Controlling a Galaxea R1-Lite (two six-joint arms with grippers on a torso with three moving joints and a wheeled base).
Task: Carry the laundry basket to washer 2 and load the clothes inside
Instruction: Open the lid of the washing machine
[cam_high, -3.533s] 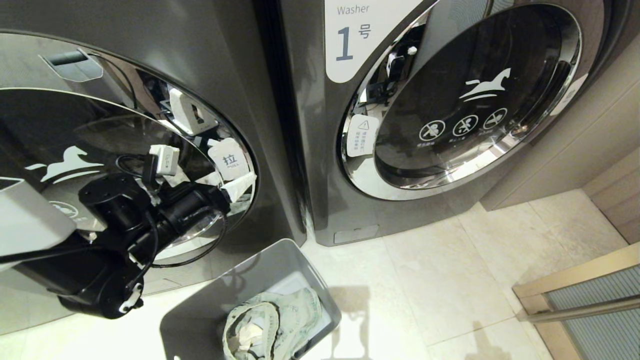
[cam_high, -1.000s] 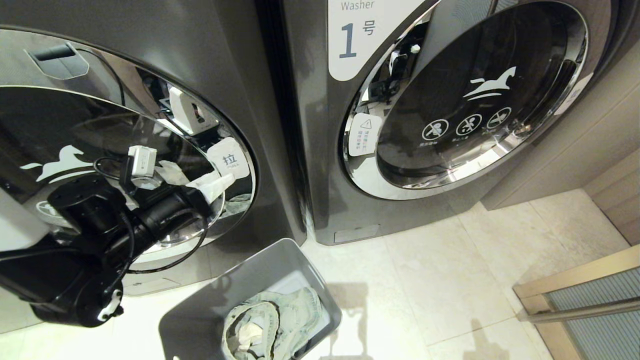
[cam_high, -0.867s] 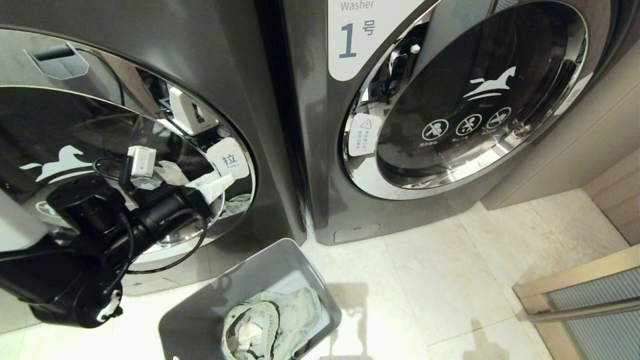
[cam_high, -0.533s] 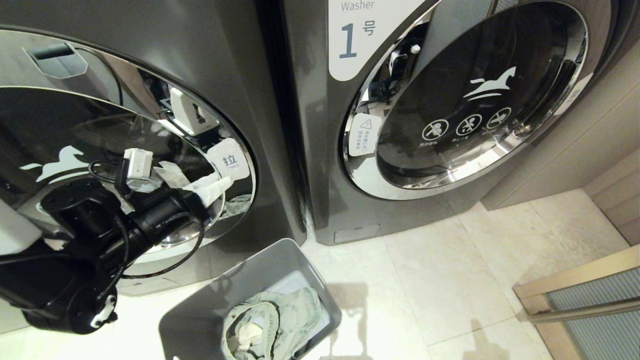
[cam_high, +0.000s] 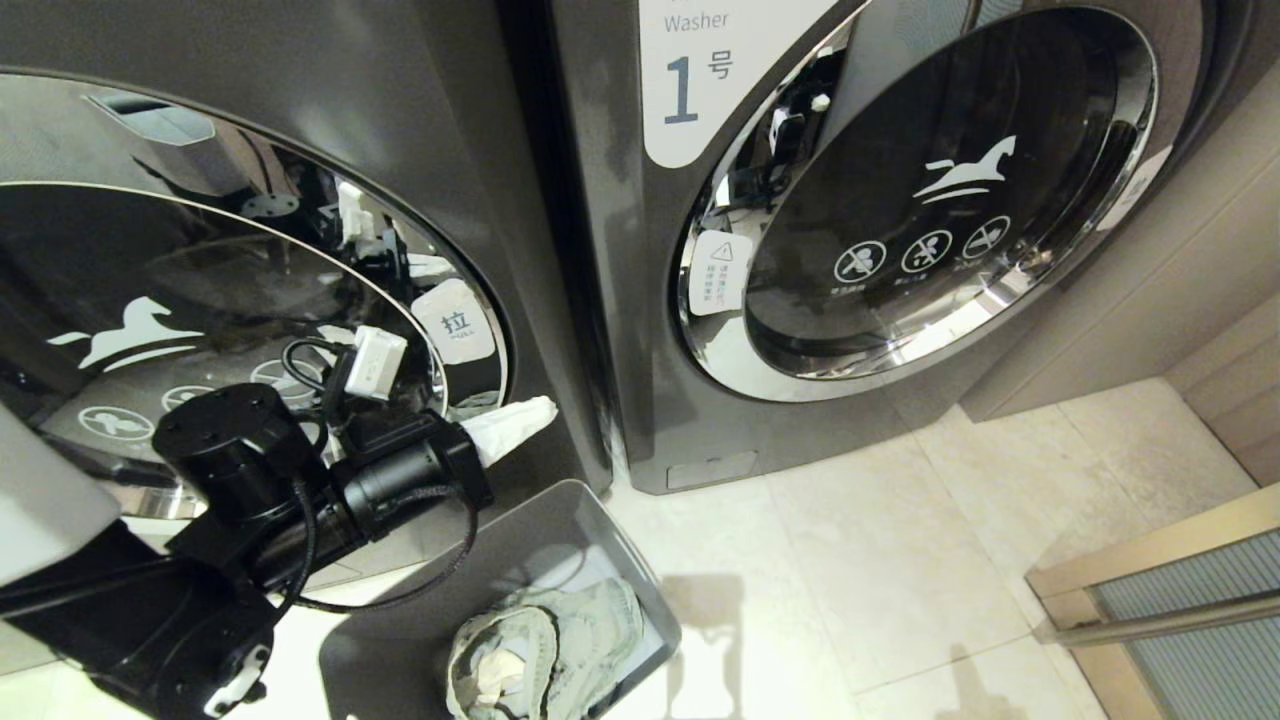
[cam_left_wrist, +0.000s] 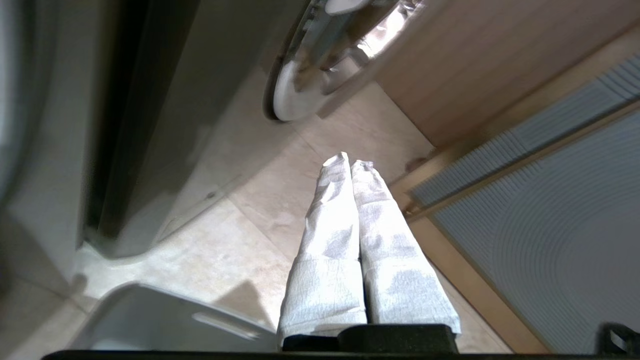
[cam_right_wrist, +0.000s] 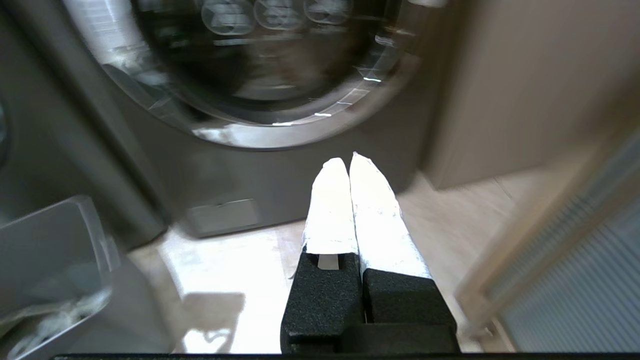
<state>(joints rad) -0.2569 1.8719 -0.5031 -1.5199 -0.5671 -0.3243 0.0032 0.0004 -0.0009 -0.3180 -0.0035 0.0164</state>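
I will pull my left gripper back, as its shut fingers point past washer 2's door rim, then open them and grab the door rim at its white pull tab (cam_high: 463, 336).
Washer 2 (cam_high: 470, 150) is the dark grey machine on the left; its label is out of view, and its chrome-ringed glass door (cam_high: 200, 270) carries a white pull tab (cam_high: 455, 322). My left gripper (cam_high: 538, 410) hangs just off the door's right rim, below that tab, shut with nothing between its white-wrapped fingers (cam_left_wrist: 325, 235). The grey laundry basket (cam_high: 610, 530) sits on the floor just below it. The clothes (cam_high: 545, 650), a grey-green bundle, lie inside the basket. In its own wrist view my right gripper (cam_right_wrist: 350, 161) is shut and empty, low before the other washer, with the basket (cam_right_wrist: 60, 235) to one side.
The washer marked 1 (cam_high: 690, 80) stands to the right, its door (cam_high: 950, 200) closed. Pale floor tiles (cam_high: 900, 560) spread in front of it. A wood-framed ribbed panel (cam_high: 1180, 620) closes off the right side, and a beige wall (cam_high: 1180, 260) lies behind.
My left gripper has shut and come away from the door's rim by the pull tab, moving right and down towards the basket. Reflections in the left door have shifted. The view moved slightly.
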